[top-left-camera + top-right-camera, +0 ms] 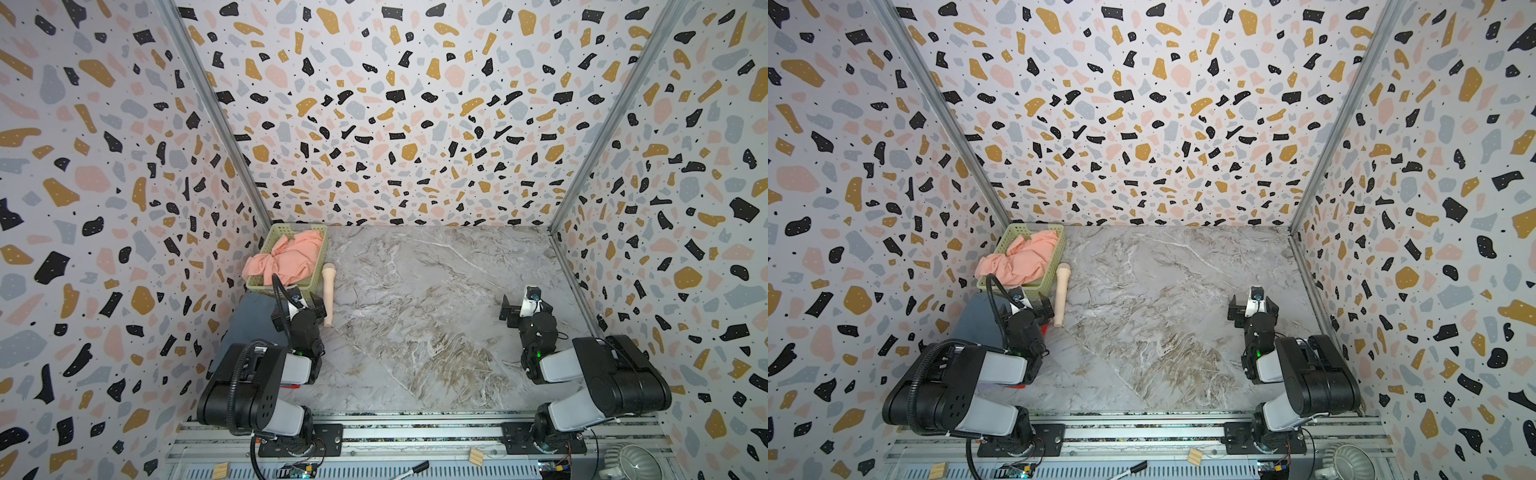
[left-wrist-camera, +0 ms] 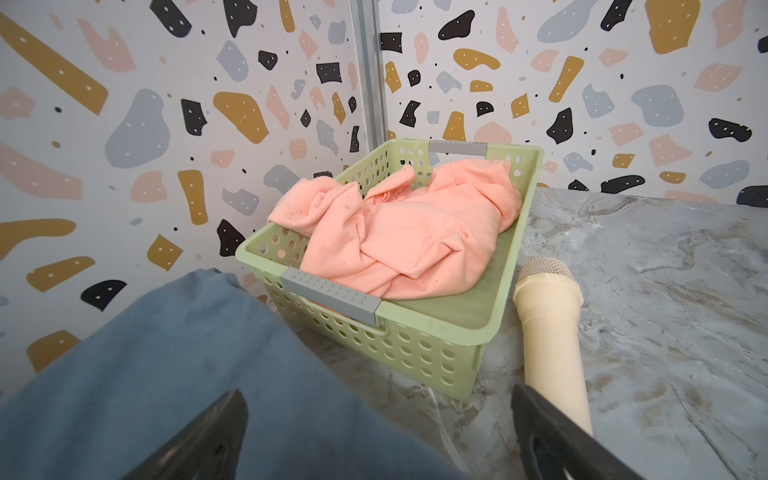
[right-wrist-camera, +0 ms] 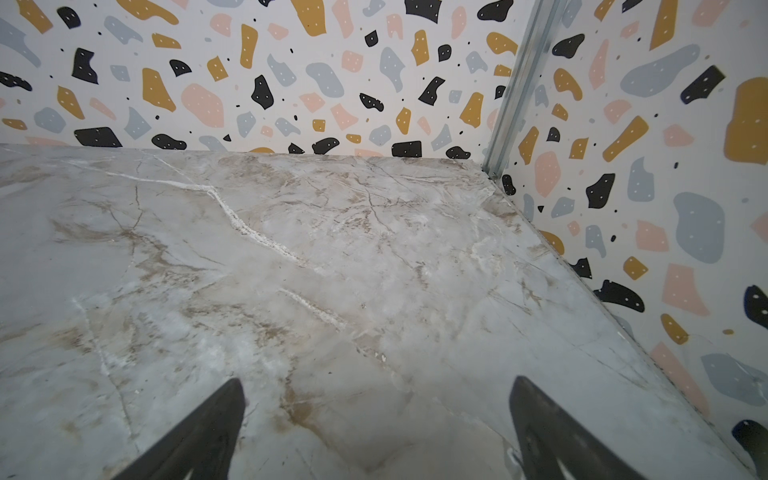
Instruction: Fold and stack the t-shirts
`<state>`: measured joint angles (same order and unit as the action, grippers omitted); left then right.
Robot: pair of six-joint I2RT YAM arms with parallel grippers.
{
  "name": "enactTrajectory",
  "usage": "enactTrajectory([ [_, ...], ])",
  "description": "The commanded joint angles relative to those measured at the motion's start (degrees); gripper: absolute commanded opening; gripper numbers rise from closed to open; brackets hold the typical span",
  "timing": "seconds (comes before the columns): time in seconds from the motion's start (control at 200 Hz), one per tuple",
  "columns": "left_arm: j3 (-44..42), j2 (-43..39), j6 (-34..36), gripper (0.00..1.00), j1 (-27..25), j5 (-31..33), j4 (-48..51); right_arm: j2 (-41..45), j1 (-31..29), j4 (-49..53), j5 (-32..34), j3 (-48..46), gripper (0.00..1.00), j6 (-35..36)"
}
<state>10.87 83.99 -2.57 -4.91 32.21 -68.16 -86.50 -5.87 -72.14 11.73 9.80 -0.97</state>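
My left gripper will next move to the salmon-peach t-shirt in the pale green basket and close on the crumpled top of its middle (image 1: 296, 253) (image 2: 436, 217).
A salmon-peach t-shirt (image 1: 291, 259) (image 1: 1022, 259) (image 2: 399, 237) lies crumpled in the pale green basket (image 1: 297, 227) (image 1: 1034, 227) (image 2: 440, 345) at the back left, one end hanging over the basket's left rim. A folded slate-grey t-shirt (image 1: 249, 318) (image 1: 976, 320) (image 2: 166, 374) lies in front of the basket, partly under my left arm. My left gripper (image 1: 309, 305) (image 1: 1038, 307) (image 2: 376, 392) hovers open over the grey shirt's edge and holds nothing. At the right, my right gripper (image 1: 525, 306) (image 1: 1253, 305) (image 3: 376, 386) is open above bare marble.
A beige microphone (image 1: 328, 295) (image 1: 1062, 293) (image 2: 548, 332) lies just right of the basket, close to my left gripper's fingers. Patterned walls close in the left, back and right of the marble tabletop (image 1: 436, 311). A metal rail (image 1: 415, 432) runs along the front.
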Motion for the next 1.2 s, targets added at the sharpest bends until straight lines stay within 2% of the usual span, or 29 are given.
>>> enactTrajectory([
  [0.0, 0.88, -2.50, 0.77, 0.99, 0.25, 0.13, -1.99, 3.12, -1.42, 1.48, 2.69, 1.58, 0.99, 0.06],
  [0.12, 12.28, -11.31, -2.21, 1.00, 0.27, -0.18, 26.38, 4.12, -3.14, -3.51, 4.53, -1.60, 0.99, 1.72],
  [0.17, 15.84, -13.65, -4.88, 0.99, 0.16, -1.16, 33.29, 4.40, -3.80, -7.61, 5.11, -3.00, 0.99, 2.67],
  [0.2, 17.11, -15.07, -6.93, 0.99, 0.19, -2.60, 35.99, 5.17, -5.22, -8.30, 7.83, -2.89, 0.99, 4.00],
  [0.24, 18.28, -16.85, -9.91, 1.00, 0.16, -4.86, 38.36, 7.72, -7.53, -2.39, 10.67, -1.00, 0.99, 5.80],
  [0.305, 19.66, -19.23, -14.55, 0.99, 0.07, -10.86, 40.97, 12.56, -8.97, 15.36, 7.82, 6.48, 0.99, 6.28],
  [0.385, 22.18, -21.72, -20.70, 0.99, -0.96, -18.29, 45.85, 17.02, -9.62, 37.97, 5.25, 17.37, 0.99, -3.99],
  [0.466, 24.22, -24.12, -26.28, 0.99, -3.27, -23.95, 51.22, 20.49, -11.39, 45.49, -4.07, 21.05, 0.99, -12.99],
  [0.571, 24.11, -27.91, -35.03, 1.00, -7.75, -28.91, 54.14, 25.17, -16.98, 46.41, -15.30, 21.51, 0.99, -23.63],
  [0.731, 22.45, -32.85, -45.03, 0.99, -15.76, -29.22, 56.95, 26.77, -23.95, 47.90, -26.28, 22.46, 0.99, -34.83],
  [0.801, 21.49, -33.99, -50.08, 1.00, -17.51, -30.07, 56.67, 26.76, -24.34, 41.40, -32.29, 19.54, 0.99, -39.02],
  [0.836, 20.11, -34.68, -50.63, 0.99, -17.67, -32.24, 53.22, 26.82, -24.37, 35.45, -34.15, 17.05, 0.99, -40.36],
  [0.876, 18.13, -35.32, -51.48, 0.99, -17.70, -33.81, 47.81, 27.42, -24.28, 33.90, -34.15, 15.68, 0.99, -41.35],
  [0.966, 15.69, -36.25, -54.10, 0.99, -17.68, -32.99, 45.10, 29.01, -23.69, 38.27, -30.55, 15.56, 0.99, -42.55],
  [1.056, 17.72, -35.44, -49.67, 0.99, -17.52, -29.73, 47.90, 28.45, -22.36, 39.66, -30.32, 16.16, 0.99, -42.18],
  [1.191, 27.68, -29.30, -37.13, 1.00, -17.22, -11.60, 61.12, 28.83, -21.89, 46.23, -21.90, 19.41, 0.99, -37.27],
])
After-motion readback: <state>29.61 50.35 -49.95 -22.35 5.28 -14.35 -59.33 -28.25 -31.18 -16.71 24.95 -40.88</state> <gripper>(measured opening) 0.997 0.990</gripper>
